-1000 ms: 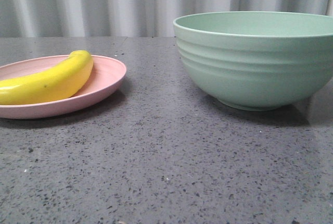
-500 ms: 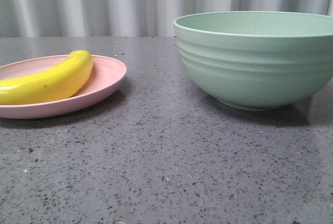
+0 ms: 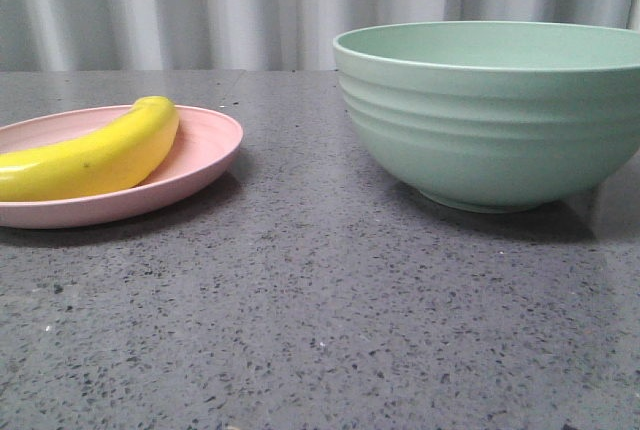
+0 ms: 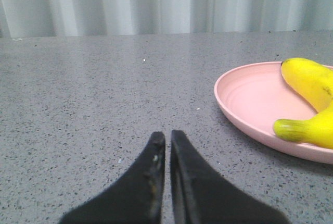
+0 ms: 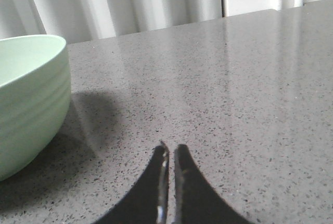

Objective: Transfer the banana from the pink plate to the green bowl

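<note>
The robot's left gripper needs to next move to the pink plate and close across the middle of the yellow banana [image 3: 102,154].
The yellow banana [image 3: 95,157] lies across the pink plate [image 3: 205,150] at the left of the front view. The green bowl [image 3: 490,115] stands at the right, empty as far as its inside shows. Neither gripper shows in the front view. In the left wrist view my left gripper [image 4: 167,135] is shut and empty, low over the table, apart from the pink plate [image 4: 250,99] and the banana [image 4: 312,104]. In the right wrist view my right gripper [image 5: 171,148] is shut and empty, beside the green bowl [image 5: 28,94] but apart from it.
The grey speckled table [image 3: 320,320] stretches between plate and bowl. A pale pleated curtain [image 3: 220,5] hangs behind the table's far edge.
</note>
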Tool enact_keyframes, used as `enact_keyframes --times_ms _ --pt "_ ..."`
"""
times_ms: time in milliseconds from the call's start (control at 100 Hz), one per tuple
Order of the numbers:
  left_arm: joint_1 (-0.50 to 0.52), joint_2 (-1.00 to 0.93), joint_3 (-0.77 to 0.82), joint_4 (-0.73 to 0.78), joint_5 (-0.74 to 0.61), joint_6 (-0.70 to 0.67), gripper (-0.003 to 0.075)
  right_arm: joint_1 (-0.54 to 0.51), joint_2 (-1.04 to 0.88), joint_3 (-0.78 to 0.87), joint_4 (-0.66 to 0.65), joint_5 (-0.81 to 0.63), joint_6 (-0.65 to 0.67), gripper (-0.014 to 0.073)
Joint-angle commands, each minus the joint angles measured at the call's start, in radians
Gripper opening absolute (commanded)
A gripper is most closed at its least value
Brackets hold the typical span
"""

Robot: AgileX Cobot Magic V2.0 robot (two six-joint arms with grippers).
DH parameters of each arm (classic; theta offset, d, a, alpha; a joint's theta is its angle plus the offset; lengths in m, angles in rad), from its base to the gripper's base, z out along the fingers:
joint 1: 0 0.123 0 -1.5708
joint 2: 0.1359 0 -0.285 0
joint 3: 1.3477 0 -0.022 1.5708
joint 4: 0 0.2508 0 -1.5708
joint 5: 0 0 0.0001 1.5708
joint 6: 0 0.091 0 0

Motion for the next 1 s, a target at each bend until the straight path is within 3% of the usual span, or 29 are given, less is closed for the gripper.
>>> enact_keyframes --times_ms 0,610,990 --pt "0.002 -0.029 0.009 0.001 -0.115 -0.007 -0.0020 -0.003 -0.023 0.020 -0.001 -0.098 -0.002 -0.0064" --pt "0.002 -0.028 -0.056 0.001 -0.150 -0.007 -0.0020 0.001 -0.014 -0.050 -0.037 -0.117 -0.010 -0.0064" --pt "-0.002 0.203 -0.297 0.012 -0.023 -0.007 -0.0020 0.001 0.207 -0.331 -0.035 0.142 -0.010 -0.0064"
